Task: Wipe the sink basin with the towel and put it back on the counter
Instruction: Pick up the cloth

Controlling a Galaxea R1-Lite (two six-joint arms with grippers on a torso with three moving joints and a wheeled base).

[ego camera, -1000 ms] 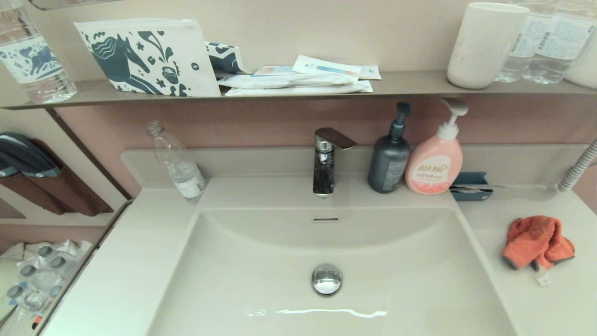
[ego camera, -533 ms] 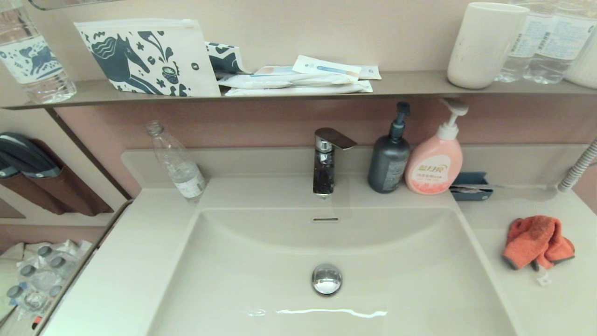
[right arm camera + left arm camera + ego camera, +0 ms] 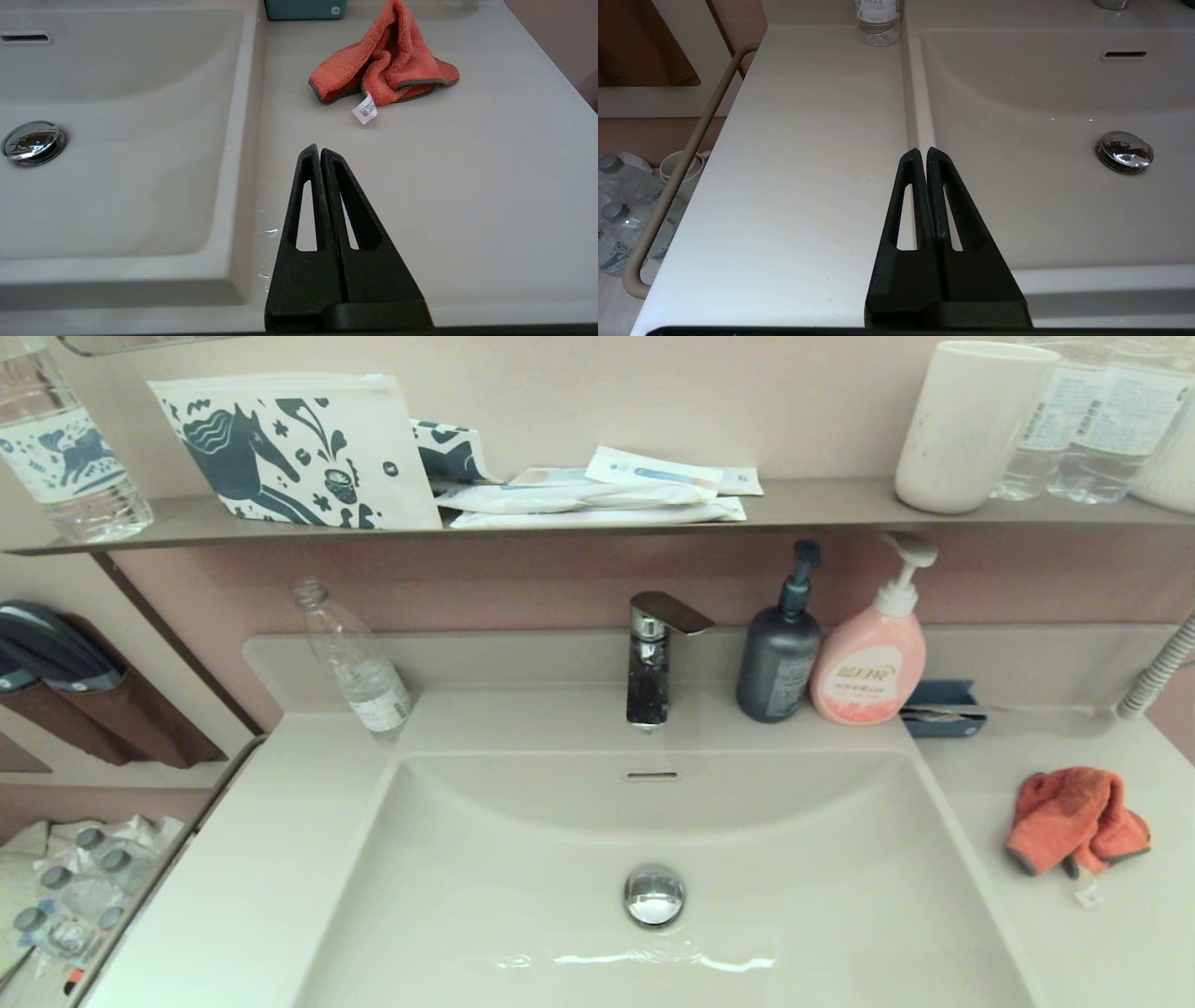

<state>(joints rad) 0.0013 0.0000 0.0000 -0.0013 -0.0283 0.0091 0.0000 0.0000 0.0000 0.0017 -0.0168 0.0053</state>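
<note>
The raised fold (image 3: 1094, 806) (image 3: 387, 47) in the orange-red towel's middle should be gripped next by my right gripper as I go there, so both ends of the towel hang down for wiping.
The orange-red towel (image 3: 1074, 819) lies crumpled on the counter (image 3: 1102, 933) right of the sink basin (image 3: 523, 877), its white tag (image 3: 365, 110) pointing toward me. The basin holds a chrome drain plug (image 3: 654, 894) and an overflow slot (image 3: 652, 775). My right gripper (image 3: 319, 150) is shut and empty, hovering over the counter's front part, well short of the towel (image 3: 380, 70). My left gripper (image 3: 922, 152) is shut and empty above the basin's left rim near the front. Neither arm shows in the head view.
A tap (image 3: 651, 658), a grey pump bottle (image 3: 780, 653), a pink soap bottle (image 3: 873, 658) and a blue box (image 3: 943, 707) stand along the back ledge. A clear bottle (image 3: 355, 663) stands at the back left. A rail (image 3: 682, 172) edges the left counter.
None of the objects has moved; only the reflection on the basin floor below the drain plug has shifted slightly.
</note>
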